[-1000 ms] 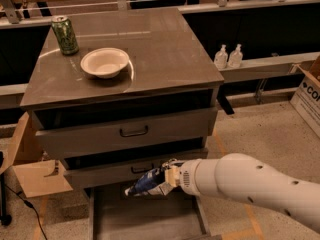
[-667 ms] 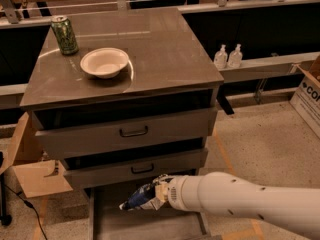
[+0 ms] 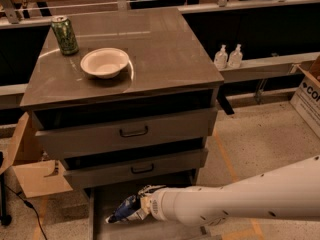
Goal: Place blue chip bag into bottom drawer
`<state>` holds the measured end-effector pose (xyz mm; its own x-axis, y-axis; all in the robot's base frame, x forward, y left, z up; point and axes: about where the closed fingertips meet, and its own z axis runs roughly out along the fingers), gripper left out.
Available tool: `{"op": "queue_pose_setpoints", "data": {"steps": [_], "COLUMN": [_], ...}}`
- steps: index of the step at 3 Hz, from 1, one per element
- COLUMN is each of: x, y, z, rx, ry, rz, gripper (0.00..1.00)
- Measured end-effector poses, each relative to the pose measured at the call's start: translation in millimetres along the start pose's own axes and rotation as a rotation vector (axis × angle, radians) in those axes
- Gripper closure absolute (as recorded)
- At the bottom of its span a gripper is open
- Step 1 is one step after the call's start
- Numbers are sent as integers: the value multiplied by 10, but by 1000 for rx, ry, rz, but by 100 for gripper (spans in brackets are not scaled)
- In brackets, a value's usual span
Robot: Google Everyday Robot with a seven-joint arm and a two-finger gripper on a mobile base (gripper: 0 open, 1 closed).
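The robot's gripper needs to let go of the blue chip bag on the bottom drawer's inside (image 3: 122, 228), toward the side closest to the open cardboard box. The bag now hangs well above that spot, so it needs to be lowered first.
The blue chip bag (image 3: 123, 210) is a crinkled dark-blue foil bag with white print, held at the tip of my white arm. My gripper (image 3: 141, 207) is shut on the blue chip bag and holds it over the bottom drawer (image 3: 102, 199), which is pulled out at the foot of the cabinet. The bag hangs well above the drawer's grey floor, left of the middle. The arm hides the drawer's right and front parts.
Two grey-fronted drawers with black handles (image 3: 133, 132) sit above. On the cabinet top stand a white bowl (image 3: 105, 62) and a green can (image 3: 64, 34). A cardboard box (image 3: 35, 176) lies left on the floor; another box (image 3: 307, 96) at the right; two bottles (image 3: 227, 56) behind.
My gripper has moved down and to the left with the blue chip bag, from in front of the lower handled drawer to well above the bottom drawer's floor.
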<state>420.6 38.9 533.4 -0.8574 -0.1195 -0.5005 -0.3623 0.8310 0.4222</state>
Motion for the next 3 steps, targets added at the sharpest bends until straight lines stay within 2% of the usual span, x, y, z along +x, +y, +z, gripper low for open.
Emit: {"op": "queue_pose_setpoints", "data": {"steps": [1,2,3], "x": [-3,65,48], "y": [1,-113,-343], "z": [-2,205,568], "rx": [0,-18,-70], "ry": [-1,-6,-29], "rz": [0,16,20], "gripper": [100,100,100]}}
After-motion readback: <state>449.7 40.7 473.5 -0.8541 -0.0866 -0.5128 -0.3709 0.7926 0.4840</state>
